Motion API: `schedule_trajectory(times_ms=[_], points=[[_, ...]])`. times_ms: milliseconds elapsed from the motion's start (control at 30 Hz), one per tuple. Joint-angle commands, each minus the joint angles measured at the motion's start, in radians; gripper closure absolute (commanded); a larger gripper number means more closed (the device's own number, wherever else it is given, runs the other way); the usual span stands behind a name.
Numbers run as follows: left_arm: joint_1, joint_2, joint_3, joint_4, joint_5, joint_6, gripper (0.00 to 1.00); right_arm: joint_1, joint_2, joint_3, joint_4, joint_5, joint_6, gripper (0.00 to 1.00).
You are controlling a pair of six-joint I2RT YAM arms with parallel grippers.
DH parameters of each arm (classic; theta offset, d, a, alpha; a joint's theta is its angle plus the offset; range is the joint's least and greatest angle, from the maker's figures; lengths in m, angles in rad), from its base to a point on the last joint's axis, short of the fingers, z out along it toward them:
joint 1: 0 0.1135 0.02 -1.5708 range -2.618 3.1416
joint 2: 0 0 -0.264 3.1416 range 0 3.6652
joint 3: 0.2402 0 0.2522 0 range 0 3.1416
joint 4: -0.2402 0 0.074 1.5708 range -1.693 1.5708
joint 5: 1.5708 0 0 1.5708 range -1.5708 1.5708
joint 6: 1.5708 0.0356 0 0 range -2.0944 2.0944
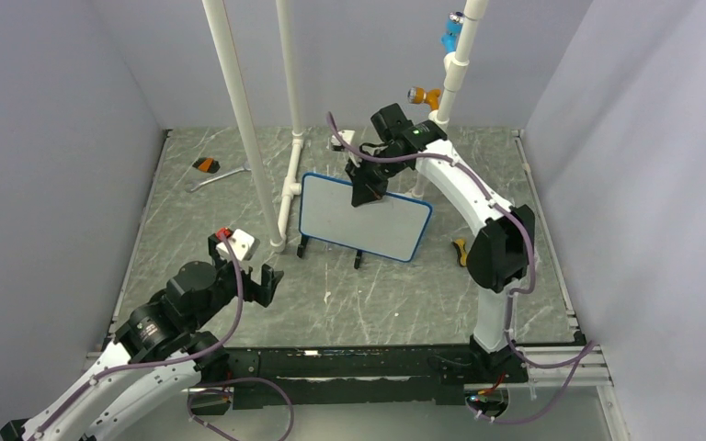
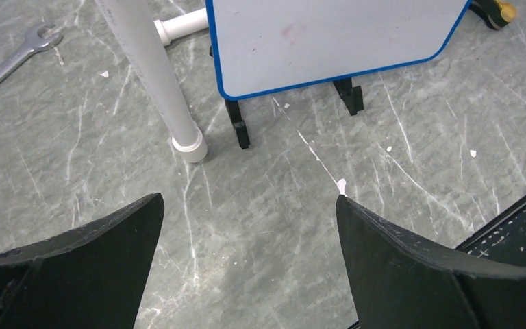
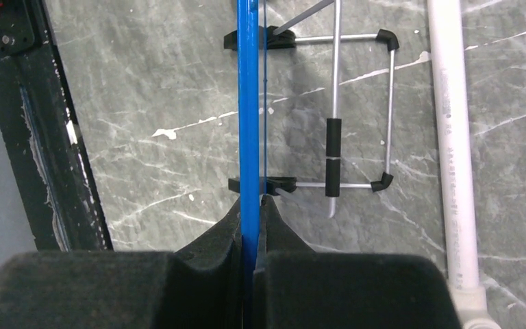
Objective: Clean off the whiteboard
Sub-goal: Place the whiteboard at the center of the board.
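Next, my right gripper puts the whiteboard down on the black feet of its thin metal stand [image 1: 343,250] [image 3: 259,145]. The whiteboard still hangs upright from my right gripper mid-table.
The whiteboard [image 1: 365,220], a small white board in a thin blue frame, hangs upright from my right gripper over the black feet of its stand mid-table. Its face [image 2: 329,41] looks almost plain, with one faint reddish smudge. My right gripper [image 1: 368,193] comes down from above and is shut on the top edge of the board. In the right wrist view the blue frame [image 3: 248,103] runs straight between the closed fingers of the right gripper [image 3: 250,202]. My left gripper [image 1: 242,261] hovers well above the table at the front left, well short of the board. The left gripper [image 2: 248,205] is open wide, with only bare tabletop between its fingers.
A slanted white pipe [image 1: 244,119] meets the table just left of the board, and its foot [image 2: 190,145] is well below and ahead of my left fingers. A wrench [image 1: 216,177] and an orange-black object [image 1: 205,165] lie back left. A yellow-black object [image 1: 461,250] sits right of the board. A black rail [image 1: 358,363] lines the near edge.
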Motion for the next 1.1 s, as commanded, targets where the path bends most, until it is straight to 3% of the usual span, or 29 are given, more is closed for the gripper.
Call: schedule_trajectory(times_ms=[0, 1067], points=[[-0.002, -0.031, 0.016, 0.010, -0.044, -0.013, 0.01, 0.004, 0.025, 0.128, -0.003, -0.017, 0.038, 1.00], [0.010, -0.025, 0.021, 0.013, -0.014, -0.004, 0.01, 0.056, 0.245, 0.370, -0.121, -0.018, 0.007, 0.97]])
